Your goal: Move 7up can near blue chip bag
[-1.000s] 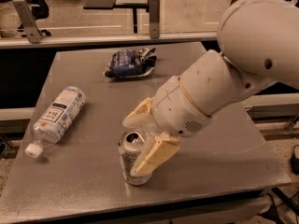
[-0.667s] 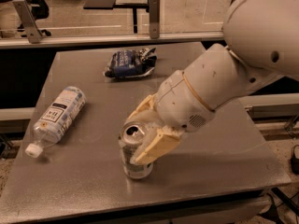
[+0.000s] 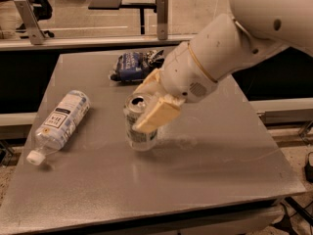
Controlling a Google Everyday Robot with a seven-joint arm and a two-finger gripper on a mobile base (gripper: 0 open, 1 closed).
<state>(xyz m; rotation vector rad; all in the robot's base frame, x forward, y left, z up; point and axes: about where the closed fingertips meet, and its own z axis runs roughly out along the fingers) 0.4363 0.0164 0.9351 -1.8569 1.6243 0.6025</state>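
The 7up can, now upright near the table's middle, will go down upright on the grey table (image 3: 137, 96), just in front of the blue chip bag, when I set it there with my gripper.
The 7up can (image 3: 138, 131) stands upright near the middle of the grey table (image 3: 220, 175), with its silver top and pull-tab showing. My gripper (image 3: 142, 106) reaches in from the right and is shut on the can, one cream finger (image 3: 157, 114) across its front and the other behind it. The can is at or just above the tabletop; I cannot tell which. The blue chip bag (image 3: 133, 65) lies crumpled at the table's far side, a short way behind the can and partly hidden by my arm.
A clear plastic bottle (image 3: 61, 119) with a white label and cap lies on its side at the left of the table. A metal rail (image 3: 98, 40) runs behind the table's far edge. My large white arm (image 3: 230, 48) covers the upper right.
My gripper has carried the can away from the front of the table toward the blue chip bag. The bottle and the bag have not moved.
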